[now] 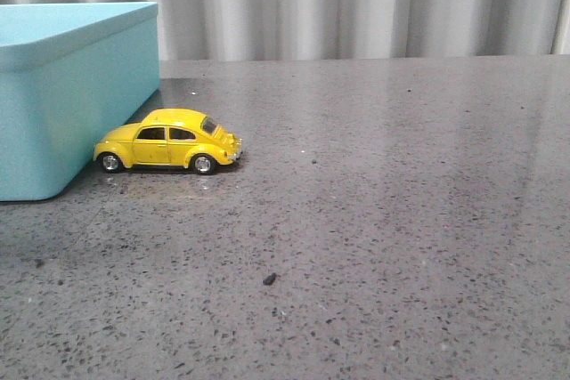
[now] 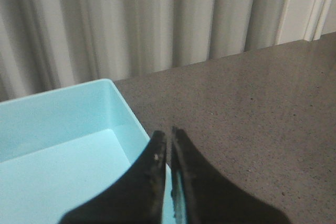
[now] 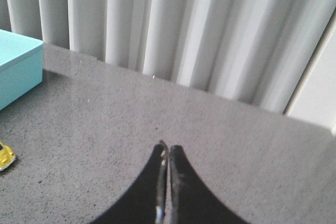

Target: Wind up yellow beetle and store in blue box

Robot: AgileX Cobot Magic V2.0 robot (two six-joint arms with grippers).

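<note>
Next, my left gripper will grip the yellow beetle beside the blue box at the middle of its body [image 1: 165,136], by its doors.
The yellow beetle [image 1: 169,141] stands on its wheels on the grey table, its nose against the right wall of the blue box [image 1: 71,104]. The box stands at the far left. Neither gripper shows in the front view. In the left wrist view my left gripper [image 2: 168,135] is shut and empty, held above the box's near right wall [image 2: 131,119]; the box inside looks empty. In the right wrist view my right gripper [image 3: 168,148] is shut and empty above bare table, with the beetle [image 3: 5,156] at the picture's left edge and the box corner [image 3: 18,69] beyond it.
A pleated grey-white curtain [image 1: 356,2] hangs behind the table's back edge. A small dark speck [image 1: 269,279] lies on the speckled grey table [image 1: 401,220] in front of the car.
</note>
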